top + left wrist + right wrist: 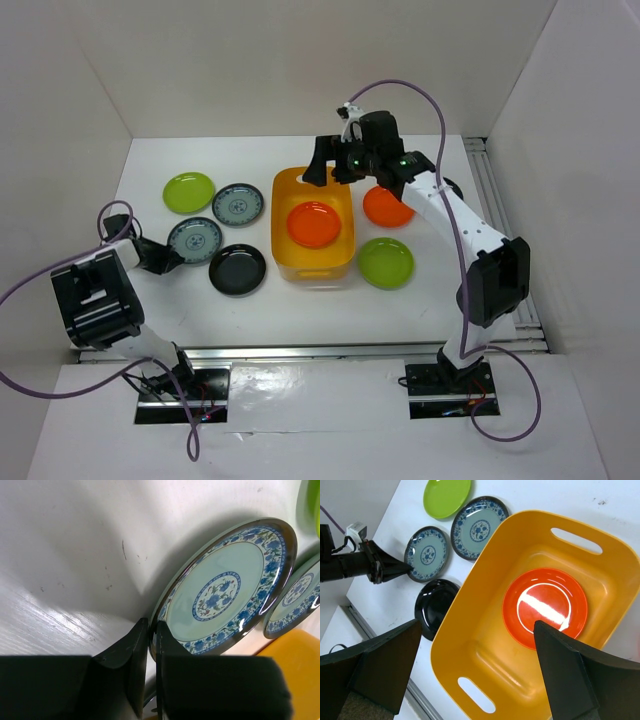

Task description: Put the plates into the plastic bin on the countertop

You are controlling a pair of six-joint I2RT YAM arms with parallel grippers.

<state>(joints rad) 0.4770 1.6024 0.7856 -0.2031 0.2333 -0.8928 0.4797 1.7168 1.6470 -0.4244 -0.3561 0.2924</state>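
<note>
Next, my left gripper lets go of the grey-blue patterned plate on top of the orange plate inside the yellow-orange plastic bin [313, 221].
The yellow-orange plastic bin [282, 200] stands mid-table with one orange plate [313, 224] in it. My right gripper [332, 170] hovers over the bin's far end, open wide and empty; its view shows the bin [485, 595] and the orange plate [545, 607] below my gripper [477, 672]. My left gripper [172, 256] is shut on the near rim of a grey-blue patterned plate [194, 240], which also shows in the left wrist view [225, 587] with its rim between my fingers [135, 645]. A second patterned plate [238, 204] lies beside it.
On the white countertop [300, 310], left of the bin, lie a lime green plate [188, 192] and a black plate [238, 269]. Right of it lie an orange plate [388, 207], a lime green plate [386, 262] and a black plate [452, 187] mostly hidden by my right arm. White walls enclose the table.
</note>
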